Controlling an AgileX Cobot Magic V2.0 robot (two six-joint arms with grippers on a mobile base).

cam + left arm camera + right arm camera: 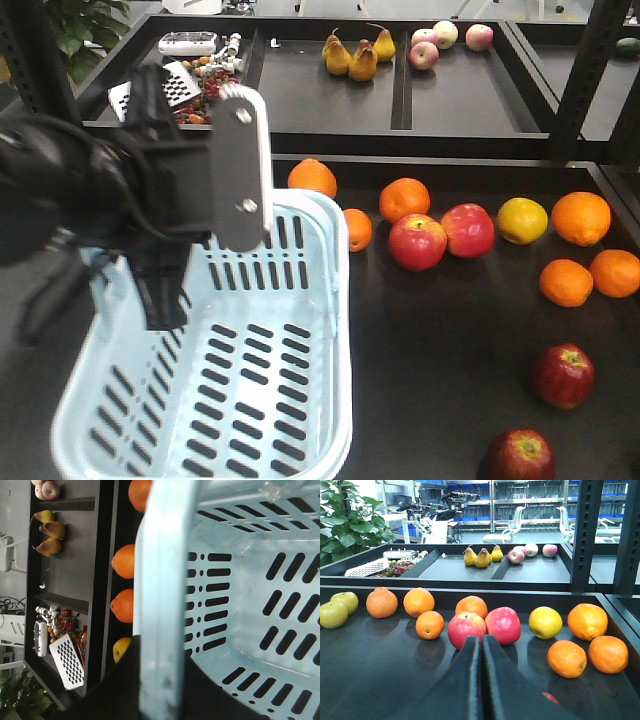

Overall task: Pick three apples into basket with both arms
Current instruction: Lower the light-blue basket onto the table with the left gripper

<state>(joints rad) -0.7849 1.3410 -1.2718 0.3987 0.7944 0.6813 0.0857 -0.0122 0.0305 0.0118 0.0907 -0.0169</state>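
Note:
My left gripper needs to set the pale blue basket down on the dark surface point(333, 365) in front of the small orange.
The pale blue basket point(338, 330) hangs in the air at the lower left of the front view. My left gripper point(160, 656) is shut on the basket's rim point(159, 580), one black finger on each side of the wall. In the front view the left arm point(90, 200) hangs over the basket's left side. Two dark red apples point(563, 375) point(518, 457) lie on the dark surface at the lower right. My right gripper point(481, 639) is shut with nothing between its fingers, low over the surface and pointing at two brighter pink-red apples point(466, 629) point(503, 624). A red sliver of apple point(550, 697) shows beside its right finger.
Oranges point(581, 217) point(404, 198), a yellow fruit point(522, 220) and the two pink-red apples point(417, 242) lie behind and right of the basket. Pears point(352, 55) and pale pink apples point(445, 38) sit in rear trays. Black shelf posts point(590, 70) stand at the right. Green apples point(337, 609) lie far left.

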